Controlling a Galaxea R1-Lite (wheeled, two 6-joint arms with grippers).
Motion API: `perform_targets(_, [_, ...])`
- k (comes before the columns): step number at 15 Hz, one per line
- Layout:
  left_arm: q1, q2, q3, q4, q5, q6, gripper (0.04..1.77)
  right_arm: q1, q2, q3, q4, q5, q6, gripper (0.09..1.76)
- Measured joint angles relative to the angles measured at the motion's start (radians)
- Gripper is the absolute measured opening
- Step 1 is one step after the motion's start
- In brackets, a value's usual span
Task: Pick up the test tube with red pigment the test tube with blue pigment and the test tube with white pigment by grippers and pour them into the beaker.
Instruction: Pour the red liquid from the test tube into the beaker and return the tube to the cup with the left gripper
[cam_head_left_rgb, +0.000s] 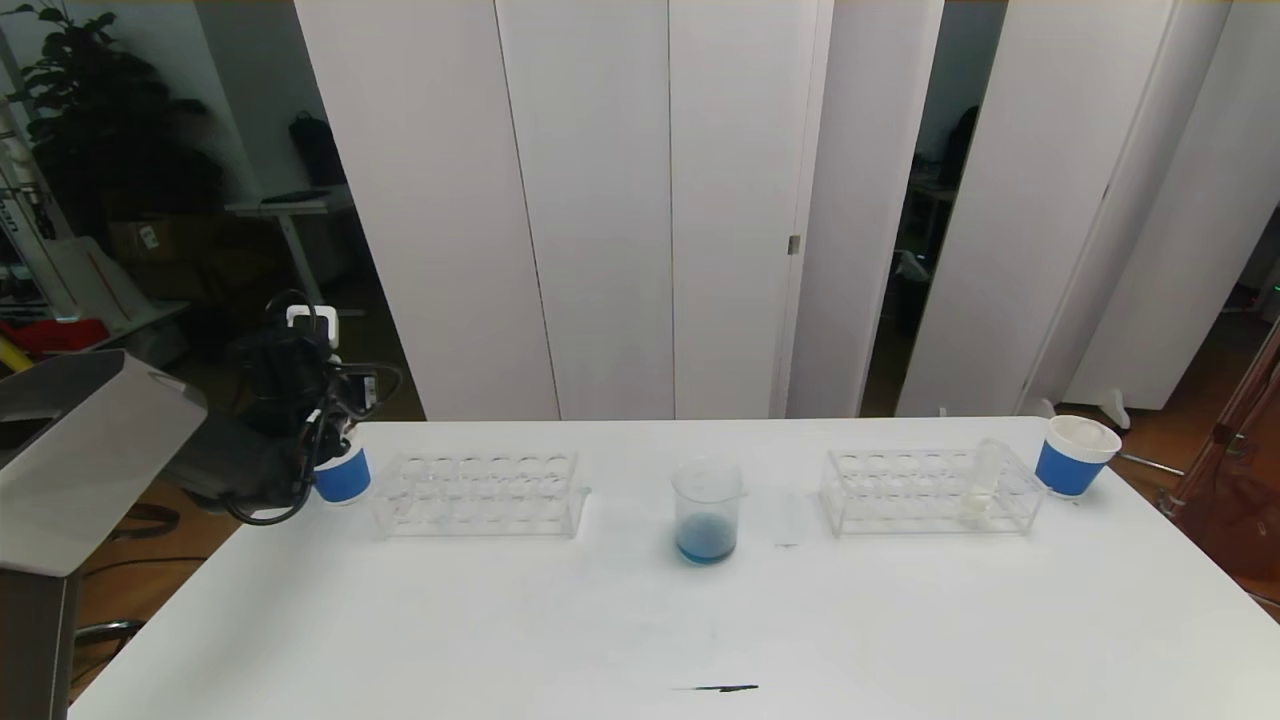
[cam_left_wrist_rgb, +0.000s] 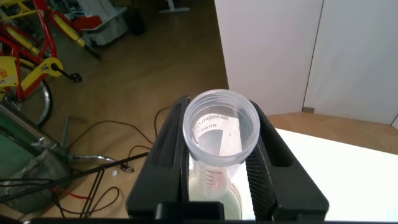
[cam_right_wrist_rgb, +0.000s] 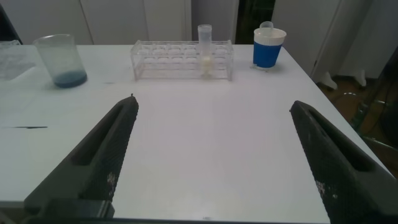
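Next, my left gripper releases the clear test tube, now held upright over the cup, inside the blue-banded paper cup (cam_head_left_rgb: 338, 458) (cam_left_wrist_rgb: 217, 198) next to the empty clear rack.
My left gripper (cam_head_left_rgb: 328, 440) is at the table's far left edge, shut on a clear test tube (cam_left_wrist_rgb: 222, 121) with no pigment showing inside. It holds the tube upright over a blue-banded paper cup (cam_head_left_rgb: 343, 478). The beaker (cam_head_left_rgb: 706, 510) stands mid-table with blue pigment in its bottom; it also shows in the right wrist view (cam_right_wrist_rgb: 59, 59). The test tube with white pigment (cam_head_left_rgb: 985, 480) stands in the right rack (cam_head_left_rgb: 900, 492) and shows in the right wrist view (cam_right_wrist_rgb: 204, 50). My right gripper (cam_right_wrist_rgb: 212, 102) is open and empty above the near table. No tube with red pigment is in view.
An empty clear rack (cam_head_left_rgb: 478, 492) stands left of the beaker. A second blue-banded cup (cam_head_left_rgb: 1073, 455) sits at the back right corner. A small dark mark (cam_head_left_rgb: 722, 688) lies near the front edge. The table's left edge drops off beside the left cup.
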Motion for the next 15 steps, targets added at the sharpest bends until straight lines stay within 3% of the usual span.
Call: perform_targets(15, [0.018,0.04,0.039,-0.004,0.002,0.039,0.6,0.0,0.0,0.0,0.0,0.0,0.0,1.75])
